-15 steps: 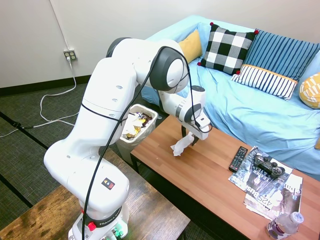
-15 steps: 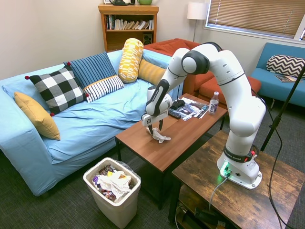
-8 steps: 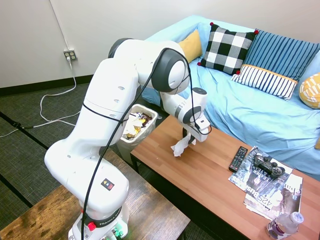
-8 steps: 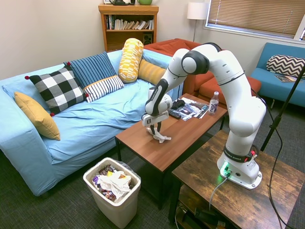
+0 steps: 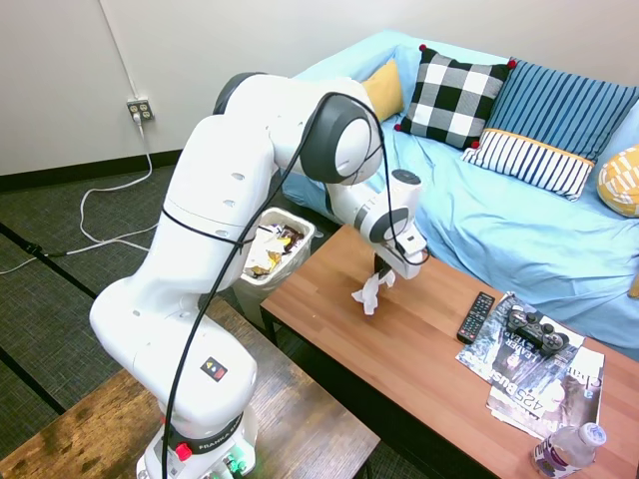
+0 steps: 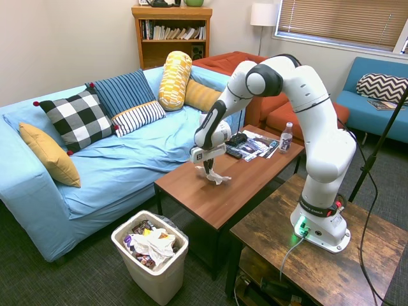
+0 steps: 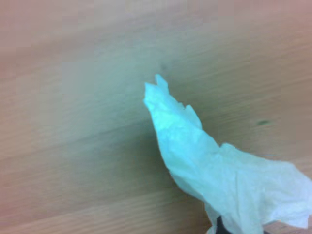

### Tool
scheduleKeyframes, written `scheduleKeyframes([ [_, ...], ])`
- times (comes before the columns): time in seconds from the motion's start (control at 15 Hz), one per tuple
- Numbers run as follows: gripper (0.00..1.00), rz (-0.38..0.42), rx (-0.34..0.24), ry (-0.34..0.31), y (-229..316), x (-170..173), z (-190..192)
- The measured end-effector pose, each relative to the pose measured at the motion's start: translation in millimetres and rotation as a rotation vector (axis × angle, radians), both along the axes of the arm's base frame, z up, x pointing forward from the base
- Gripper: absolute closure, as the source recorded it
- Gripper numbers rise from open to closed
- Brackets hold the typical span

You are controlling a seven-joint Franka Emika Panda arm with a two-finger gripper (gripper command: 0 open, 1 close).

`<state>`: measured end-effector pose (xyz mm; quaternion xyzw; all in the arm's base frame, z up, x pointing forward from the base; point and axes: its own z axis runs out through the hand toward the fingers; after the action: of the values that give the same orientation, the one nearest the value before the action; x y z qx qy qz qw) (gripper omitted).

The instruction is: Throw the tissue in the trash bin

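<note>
The robot's gripper should release the tissue on top of the paper and wrappers [image 5: 274, 240] inside the trash bin.
My gripper [image 5: 384, 269] [image 6: 208, 167] is shut on the tissue [image 5: 369, 291] [image 6: 217, 177], a crumpled white strip that hangs from the fingers just above the wooden coffee table [image 5: 419, 349] [image 6: 242, 182]. In the wrist view the tissue [image 7: 214, 170] fills the lower right over the wood grain. The trash bin [image 6: 151, 255] [image 5: 272, 251], off-white and full of paper and wrappers, stands on the floor beyond the table's end, between it and the sofa corner.
A blue sofa [image 5: 499, 210] with cushions runs along the table's far side. At the table's other end lie a remote [image 5: 475, 316], magazines [image 5: 539, 374] with a game controller [image 5: 535, 328], and a water bottle [image 5: 567, 449]. A darker wooden table [image 6: 319, 255] bears the arm.
The gripper has risen from the tabletop and shifted slightly toward the sofa, lifting the tissue off the wood; earlier the tissue rested on the table under the fingers.
</note>
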<state>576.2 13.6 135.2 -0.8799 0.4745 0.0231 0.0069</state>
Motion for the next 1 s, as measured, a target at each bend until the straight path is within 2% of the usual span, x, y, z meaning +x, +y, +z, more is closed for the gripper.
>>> scheduleKeyframes([
  [0.2,1.00,0.071,-0.005,-0.030,38,2,53],
  [0.33,1.00,0.142,-0.027,-0.047,104,-13,75],
  [0.6,1.00,0.259,-0.080,-0.067,228,-37,94],
  [0.8,1.00,0.325,-0.108,-0.069,304,-43,90],
  [1.0,1.00,0.385,-0.111,-0.052,365,-53,57],
])
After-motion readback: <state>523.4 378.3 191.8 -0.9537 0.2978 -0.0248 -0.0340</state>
